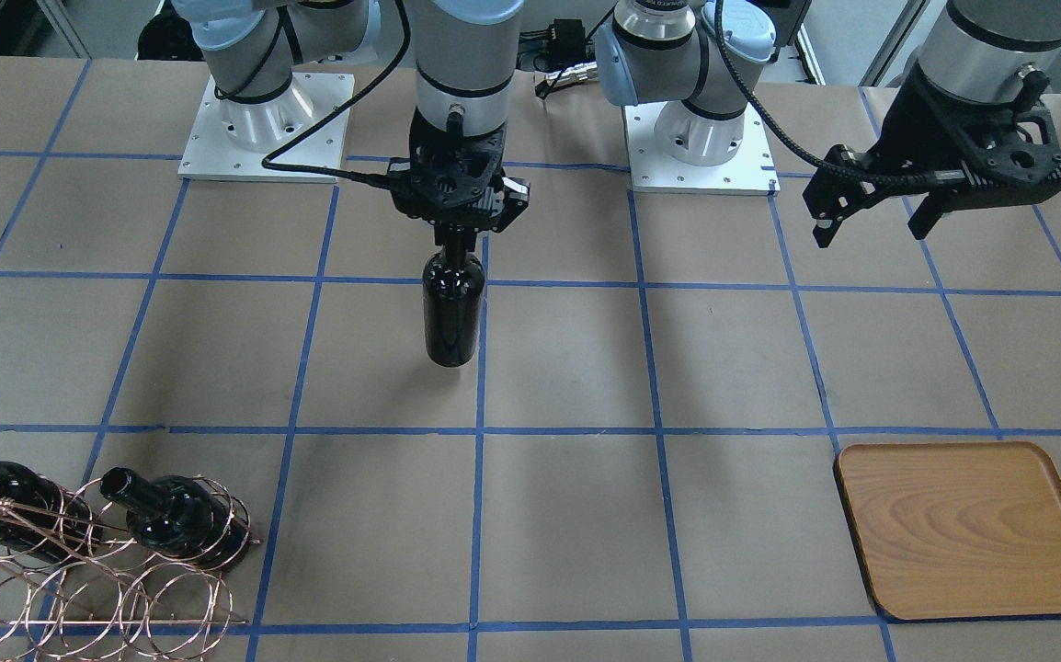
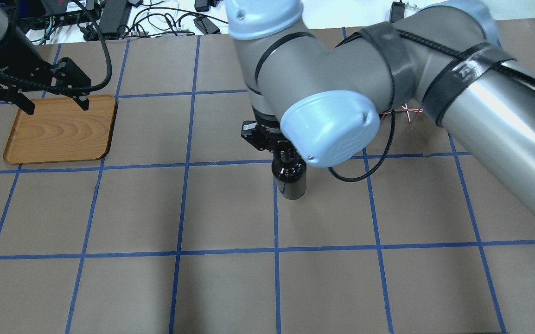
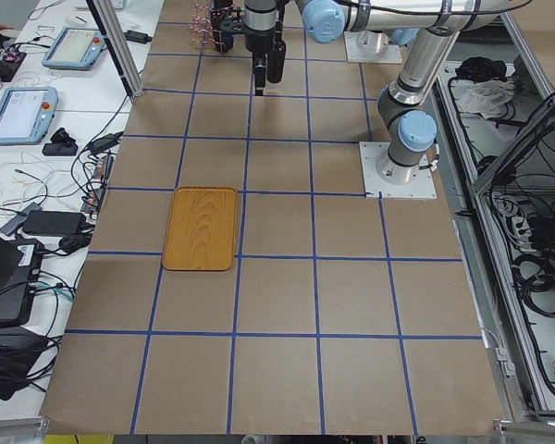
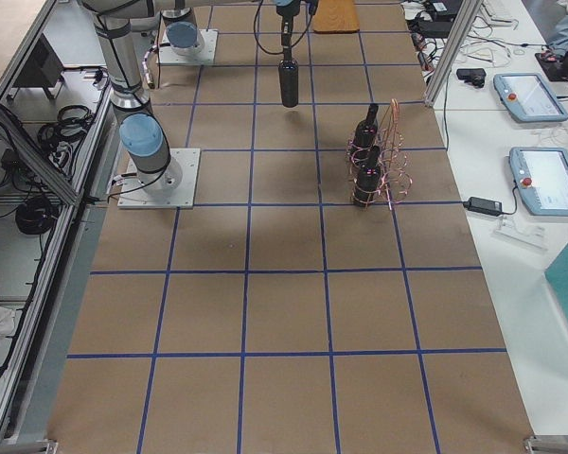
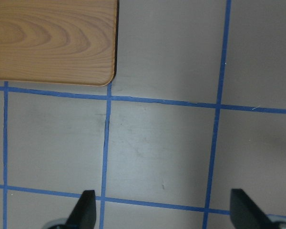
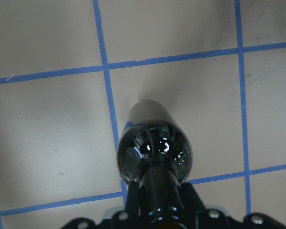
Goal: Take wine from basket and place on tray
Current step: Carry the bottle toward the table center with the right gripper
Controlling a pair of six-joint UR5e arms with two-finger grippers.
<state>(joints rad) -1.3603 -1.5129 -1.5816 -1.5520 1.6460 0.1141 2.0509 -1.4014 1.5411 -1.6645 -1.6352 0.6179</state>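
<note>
I need to let go of the black wine bottle, now hanging upright over the table, with my right gripper in the middle of the table, standing just on the tray side of the nearest blue tape line (image 1: 502, 359) (image 6: 102, 126).
My right gripper (image 1: 457, 237) is shut on the neck of a glossy black wine bottle (image 1: 453, 313), which hangs upright over the middle of the table, neck up. The bottle also shows in the overhead view (image 2: 289, 180) and the right wrist view (image 6: 155, 152). Two more bottles (image 1: 176, 524) lie in the copper wire basket (image 1: 89, 588) at the table's right end. The wooden tray (image 1: 967, 529) lies empty at the table's left end. My left gripper (image 1: 871, 221) is open and empty, hovering near the tray (image 2: 59, 132); its fingertips (image 5: 86, 210) frame bare table.
Brown paper with blue tape grid lines covers the table (image 1: 586, 515). The two arm bases (image 1: 264, 119) stand on white plates at the robot's side. Cables and tablets lie beyond the far edge (image 2: 124, 18).
</note>
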